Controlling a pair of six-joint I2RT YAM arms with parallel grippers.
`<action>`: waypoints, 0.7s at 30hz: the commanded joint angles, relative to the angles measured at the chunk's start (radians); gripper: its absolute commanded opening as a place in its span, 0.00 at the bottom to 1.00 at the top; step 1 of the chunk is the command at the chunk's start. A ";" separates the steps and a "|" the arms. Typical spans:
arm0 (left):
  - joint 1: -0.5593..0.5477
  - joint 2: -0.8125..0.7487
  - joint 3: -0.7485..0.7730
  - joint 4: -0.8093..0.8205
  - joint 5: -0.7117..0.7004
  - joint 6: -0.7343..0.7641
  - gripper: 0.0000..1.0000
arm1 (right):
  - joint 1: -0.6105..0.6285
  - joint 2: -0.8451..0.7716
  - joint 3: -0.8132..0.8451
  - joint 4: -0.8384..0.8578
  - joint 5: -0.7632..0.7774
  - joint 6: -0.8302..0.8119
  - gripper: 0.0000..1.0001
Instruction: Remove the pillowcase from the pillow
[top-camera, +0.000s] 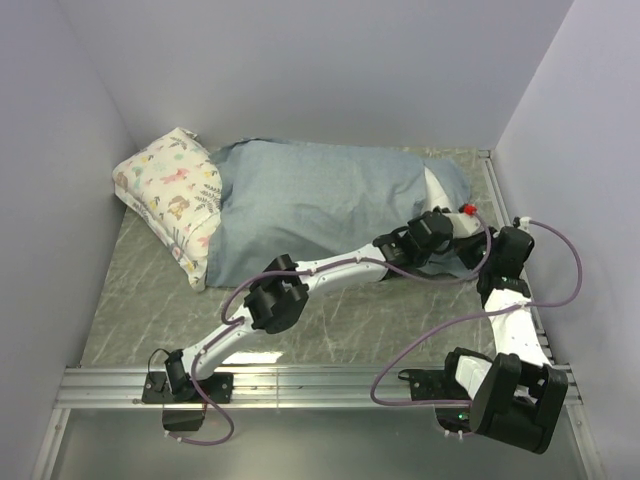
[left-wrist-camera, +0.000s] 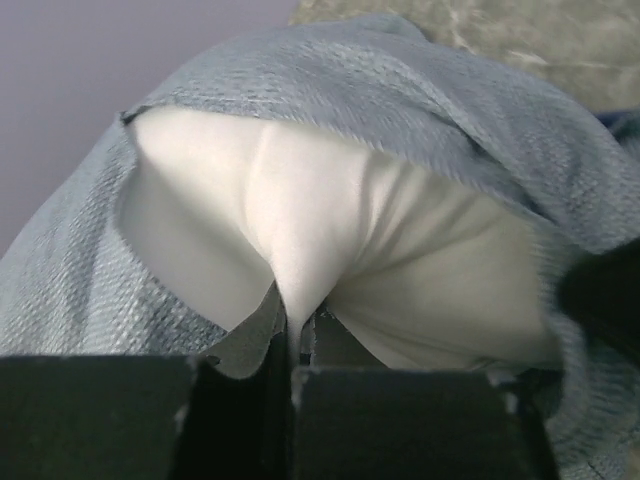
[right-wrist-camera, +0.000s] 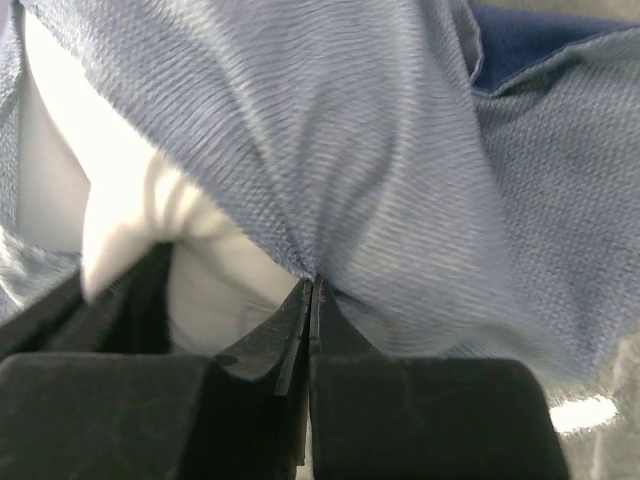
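Observation:
The far flap of the pillowcase still arches over the pillow, so my right gripper should open and take the pillowcase nearer that flap (top-camera: 462, 194) while my left gripper pulls the pillow out.
The pillowcase (top-camera: 310, 205) shows its paler grey-blue side and lies across the table over the plain white pillow (top-camera: 437, 188), which peeks out at the open right end. My left gripper (top-camera: 428, 232) is at that opening, shut on a pinched fold of the white pillow (left-wrist-camera: 300, 240), with the pillowcase (left-wrist-camera: 420, 110) arched over it. My right gripper (top-camera: 478, 240) is beside it, shut on the pillowcase cloth (right-wrist-camera: 380, 170) at the opening's edge, with the pillow (right-wrist-camera: 130, 230) showing to its left.
A smaller white pillow with colourful animal print (top-camera: 172, 195) lies at the far left, touching the pillowcase's closed end. Grey walls close in the back and sides. A metal rail (top-camera: 300, 385) runs along the near edge by the arm bases.

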 joint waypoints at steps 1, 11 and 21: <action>0.056 -0.024 0.099 -0.043 -0.103 -0.127 0.00 | 0.009 -0.031 0.065 -0.094 0.051 -0.046 0.00; 0.171 -0.227 -0.016 -0.027 -0.059 -0.294 0.00 | 0.006 -0.021 0.073 -0.149 0.189 -0.063 0.00; 0.232 -0.446 -0.190 -0.056 0.097 -0.386 0.00 | -0.039 0.053 0.134 -0.120 0.262 -0.043 0.00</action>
